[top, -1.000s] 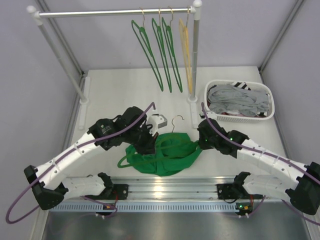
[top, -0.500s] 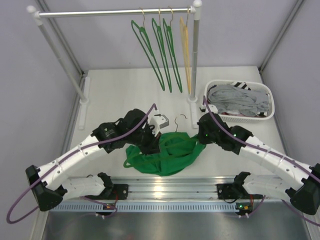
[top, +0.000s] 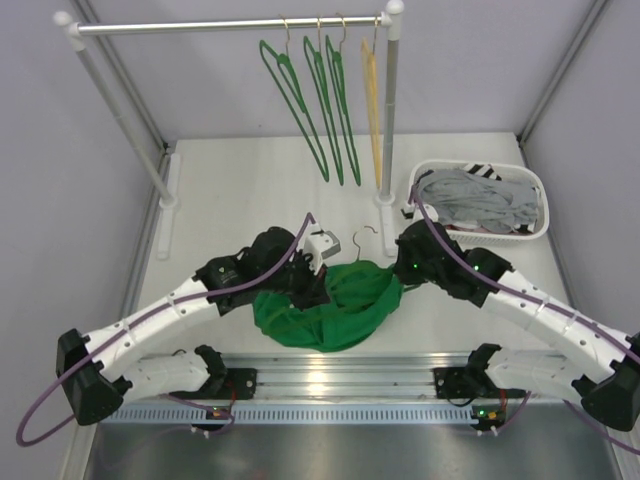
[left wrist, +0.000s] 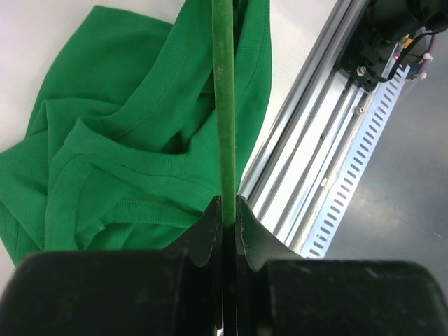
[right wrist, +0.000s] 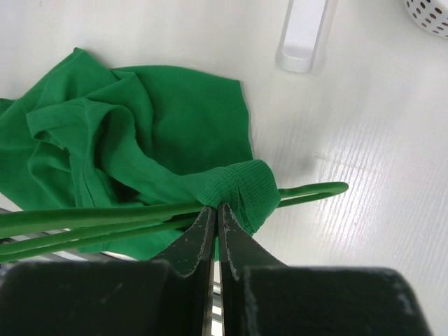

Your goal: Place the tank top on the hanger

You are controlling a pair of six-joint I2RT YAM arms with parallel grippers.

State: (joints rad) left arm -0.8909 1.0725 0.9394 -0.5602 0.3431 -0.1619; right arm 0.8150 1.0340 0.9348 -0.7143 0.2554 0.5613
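I need to let go of the threaded strap with my right gripper and take the hook's base [top: 358, 259], because my left gripper holds the hanger's empty arm, which the other strap needs.
The bright green tank top [top: 335, 312] lies bunched on the table between the two arms. A thin green hanger runs through it, its metal hook [top: 362, 238] sticking out at the far side. My left gripper [top: 312, 290] is shut on the hanger's bar [left wrist: 224, 105], the tank top [left wrist: 119, 147] spread beneath it. In the right wrist view my right gripper [right wrist: 215, 210] is shut on the ribbed strap [right wrist: 241, 185] of the tank top, which wraps over the hanger's arm. The hanger's rounded end [right wrist: 318, 190] pokes out past the strap.
A rail at the back carries three more green hangers [top: 320, 100] and a yellow one [top: 373, 100]. The rack's foot [right wrist: 301, 35] stands close beyond my right gripper. A white basket [top: 500, 237] of grey clothes sits at the right. An aluminium rail [top: 330, 378] runs along the near edge.
Both grippers have shifted with the hanger, the left one to the right and the right one slightly away. The hanger's left end, which stuck out past the tank top, has been drawn in over it.
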